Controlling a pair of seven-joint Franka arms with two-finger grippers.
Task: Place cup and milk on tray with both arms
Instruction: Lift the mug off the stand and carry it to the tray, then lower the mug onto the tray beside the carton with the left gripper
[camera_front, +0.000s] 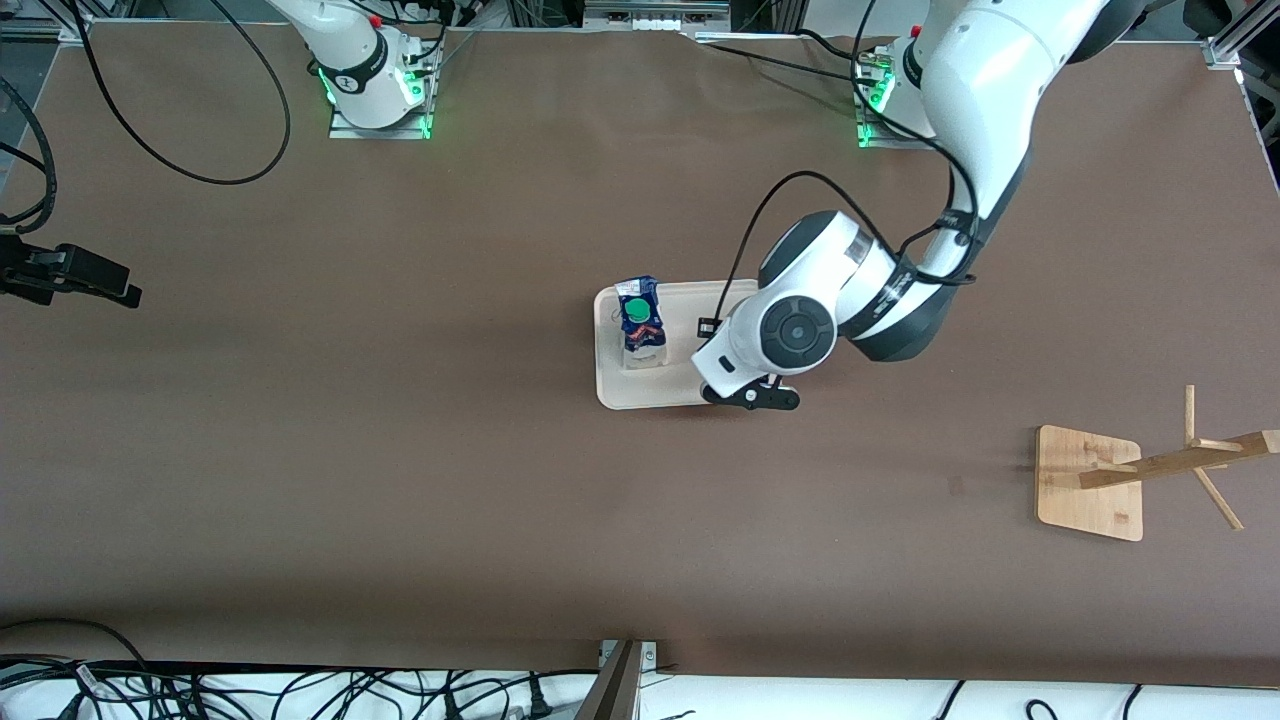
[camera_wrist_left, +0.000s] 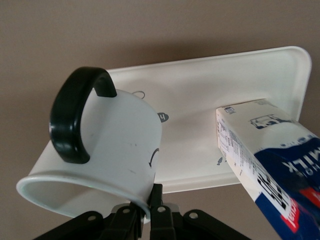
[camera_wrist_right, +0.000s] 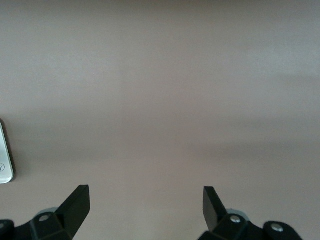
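Next, my left gripper puts the white cup down on the tray's empty end (camera_front: 749, 329) (camera_wrist_left: 125, 137) across from the milk carton. The cup is now over the tray beside the milk.
The cream-white tray (camera_front: 625, 390) lies mid-table. The blue and white milk carton (camera_front: 640, 325) with its green cap stands on the tray, at the end toward the right arm. My left gripper (camera_front: 752, 397) is over the tray's other end, and the arm hides the cup in the front view. In the left wrist view the left gripper (camera_wrist_left: 147, 197) is shut on the rim of the white cup (camera_wrist_left: 115, 145), black handle (camera_wrist_left: 75, 120) up, over the tray (camera_wrist_left: 200, 95) beside the milk (camera_wrist_left: 265, 155). I cannot tell if the cup touches the tray. My right gripper (camera_wrist_right: 146, 192) is open over bare table.
A wooden rack with a square base (camera_front: 1090, 483) and slanted pegs stands toward the left arm's end, nearer the front camera. Cables run along the table's edges. Brown table surface surrounds the tray.
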